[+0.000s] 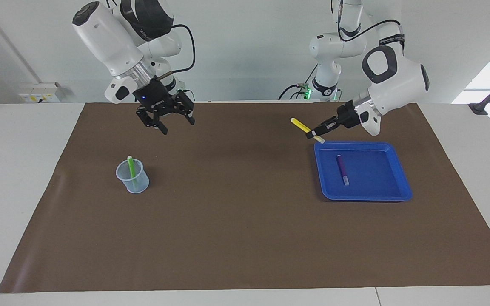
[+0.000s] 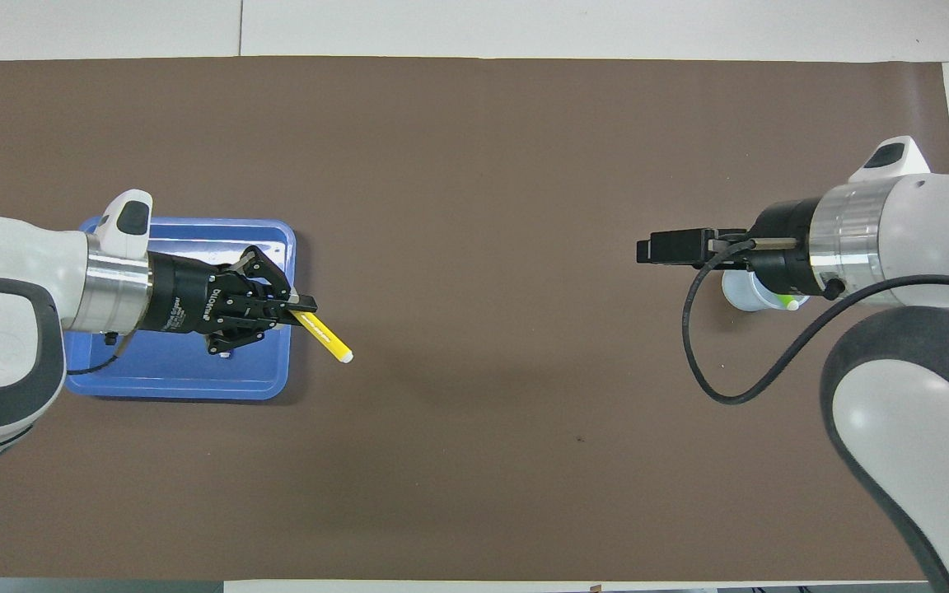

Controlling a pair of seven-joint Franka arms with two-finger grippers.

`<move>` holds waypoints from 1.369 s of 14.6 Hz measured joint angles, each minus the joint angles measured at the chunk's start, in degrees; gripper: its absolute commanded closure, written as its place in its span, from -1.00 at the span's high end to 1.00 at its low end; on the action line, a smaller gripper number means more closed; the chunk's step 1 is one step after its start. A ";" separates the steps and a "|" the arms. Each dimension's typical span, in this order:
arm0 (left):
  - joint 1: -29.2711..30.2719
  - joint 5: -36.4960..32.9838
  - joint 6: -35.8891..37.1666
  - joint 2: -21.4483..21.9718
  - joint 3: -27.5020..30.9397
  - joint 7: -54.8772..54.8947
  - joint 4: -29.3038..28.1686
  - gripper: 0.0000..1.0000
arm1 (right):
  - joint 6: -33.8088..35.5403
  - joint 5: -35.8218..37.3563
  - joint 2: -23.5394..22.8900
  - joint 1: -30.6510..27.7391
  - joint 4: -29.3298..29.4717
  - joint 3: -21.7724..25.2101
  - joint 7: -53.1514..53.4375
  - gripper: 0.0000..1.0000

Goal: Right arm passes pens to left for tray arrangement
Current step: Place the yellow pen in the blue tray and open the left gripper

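My left gripper needs to release the yellow pen in the blue tray (image 2: 169, 303) beside the purple pen, farther from the cup.
My left gripper (image 1: 316, 135) is shut on the yellow pen (image 1: 300, 124), up in the air over the blue tray's (image 1: 377, 174) corner; the pen's free end sticks out over the mat toward the table's middle. In the overhead view the left gripper (image 2: 297, 309) and yellow pen (image 2: 322, 333) overlap the tray's (image 2: 186, 375) edge. The purple pen (image 1: 342, 168) lies flat in the tray. The green pen (image 1: 131, 168) stands in a clear cup (image 1: 136, 180). My right gripper (image 1: 177, 126) hangs open and holds nothing, over the mat near the cup (image 2: 740, 295).
A brown mat (image 1: 236, 212) covers most of the white table. The cup stands toward the right arm's end and the tray toward the left arm's end, with bare mat between them. A black cable loops off the right wrist (image 2: 705, 362).
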State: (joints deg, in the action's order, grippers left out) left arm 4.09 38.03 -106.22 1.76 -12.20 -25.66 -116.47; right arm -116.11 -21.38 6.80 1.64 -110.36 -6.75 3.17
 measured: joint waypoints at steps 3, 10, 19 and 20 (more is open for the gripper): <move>1.70 -15.02 3.15 -5.10 0.02 6.62 5.83 -1.00 | -1.42 9.73 -0.32 -0.01 -0.02 3.32 0.06 1.00; 4.61 -43.94 3.94 -18.36 0.05 21.56 12.21 -1.00 | 5.64 21.03 -2.49 -0.26 6.89 11.10 0.06 1.00; 5.33 -46.31 2.33 -26.64 -0.07 18.91 16.54 -1.00 | 22.89 21.69 -6.99 -0.21 21.66 13.34 -0.03 1.00; 5.33 -46.31 2.00 -26.68 -0.08 17.73 16.13 -1.00 | 22.93 21.69 -7.09 -0.21 21.40 13.29 -0.03 1.00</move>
State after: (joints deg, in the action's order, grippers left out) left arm 9.42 -8.28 -104.22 -24.92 -12.27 -7.93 -100.35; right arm -93.19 0.31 -0.29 1.43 -88.96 6.54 3.14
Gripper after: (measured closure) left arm 0.833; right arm 0.000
